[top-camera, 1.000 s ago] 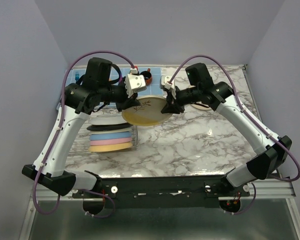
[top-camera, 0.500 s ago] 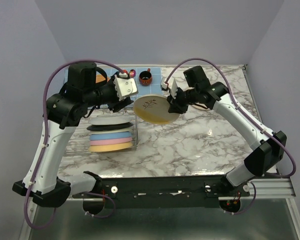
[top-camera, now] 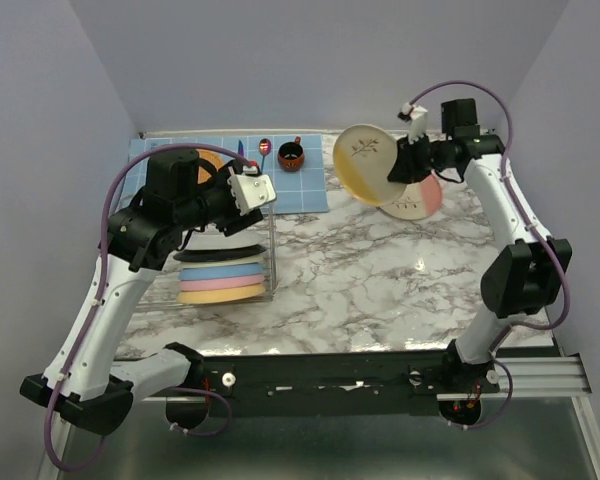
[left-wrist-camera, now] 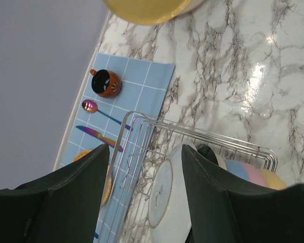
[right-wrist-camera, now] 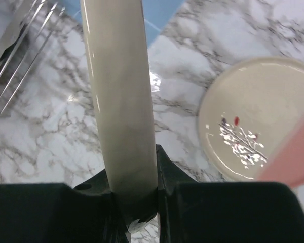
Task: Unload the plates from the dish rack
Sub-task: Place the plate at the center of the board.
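Next, my right gripper lets go of the cream-and-yellow plate on top of the cream twig plate (top-camera: 408,188) (right-wrist-camera: 268,120) that lies on the marble table.
My right gripper (top-camera: 400,165) is shut on the rim of a cream-and-yellow plate with a twig motif (top-camera: 365,163) and holds it tilted in the air at the back right. In the right wrist view the plate (right-wrist-camera: 119,91) stands edge-on in my gripper (right-wrist-camera: 137,172). Below it, a cream-and-pink twig plate (right-wrist-camera: 253,131) lies on the table. My left gripper (top-camera: 242,215) is open over the dish rack (top-camera: 270,262). A pale plate (left-wrist-camera: 164,197) stands between its fingers. Black-rimmed, blue (top-camera: 220,271), pink and yellow-orange plates stand in the rack.
A blue checked placemat (top-camera: 305,190) lies at the back with a dark red cup (top-camera: 291,155), a spoon (left-wrist-camera: 91,106) and an orange woven disc (left-wrist-camera: 81,154). The cream-and-pink plate lies on the marble table by the right wall.
My right gripper has carried the twig plate from the table's middle up to the back right. My left gripper has drawn back left, away from that plate, to over the rack.
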Available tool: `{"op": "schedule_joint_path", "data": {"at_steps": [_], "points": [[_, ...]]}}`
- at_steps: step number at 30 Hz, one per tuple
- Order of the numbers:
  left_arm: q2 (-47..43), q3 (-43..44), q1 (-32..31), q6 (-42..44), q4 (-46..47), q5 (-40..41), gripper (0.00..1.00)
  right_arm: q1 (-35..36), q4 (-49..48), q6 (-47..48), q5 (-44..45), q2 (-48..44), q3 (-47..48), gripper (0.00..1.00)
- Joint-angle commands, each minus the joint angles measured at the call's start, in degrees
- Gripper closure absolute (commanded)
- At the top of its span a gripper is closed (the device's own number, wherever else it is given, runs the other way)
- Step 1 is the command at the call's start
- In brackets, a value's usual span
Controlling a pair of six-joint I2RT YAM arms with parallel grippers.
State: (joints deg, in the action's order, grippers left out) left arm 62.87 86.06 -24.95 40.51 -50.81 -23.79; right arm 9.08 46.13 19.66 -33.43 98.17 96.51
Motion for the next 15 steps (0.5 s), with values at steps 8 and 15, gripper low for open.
{"op": "schedule_joint_path", "data": {"at_steps": [8, 15], "points": [[-3.02, -6.52, -0.01, -0.52, 3.17, 2.26, 0.33, -17.6, -9.11, -21.57, -23.69, 12.92, 6.5, 0.99], [-4.07, -8.63, -0.01, -0.26, 2.82, 2.26, 0.33, -21.38, -14.14, -27.75, -29.31, 17.14, 4.21, 0.99]]}}
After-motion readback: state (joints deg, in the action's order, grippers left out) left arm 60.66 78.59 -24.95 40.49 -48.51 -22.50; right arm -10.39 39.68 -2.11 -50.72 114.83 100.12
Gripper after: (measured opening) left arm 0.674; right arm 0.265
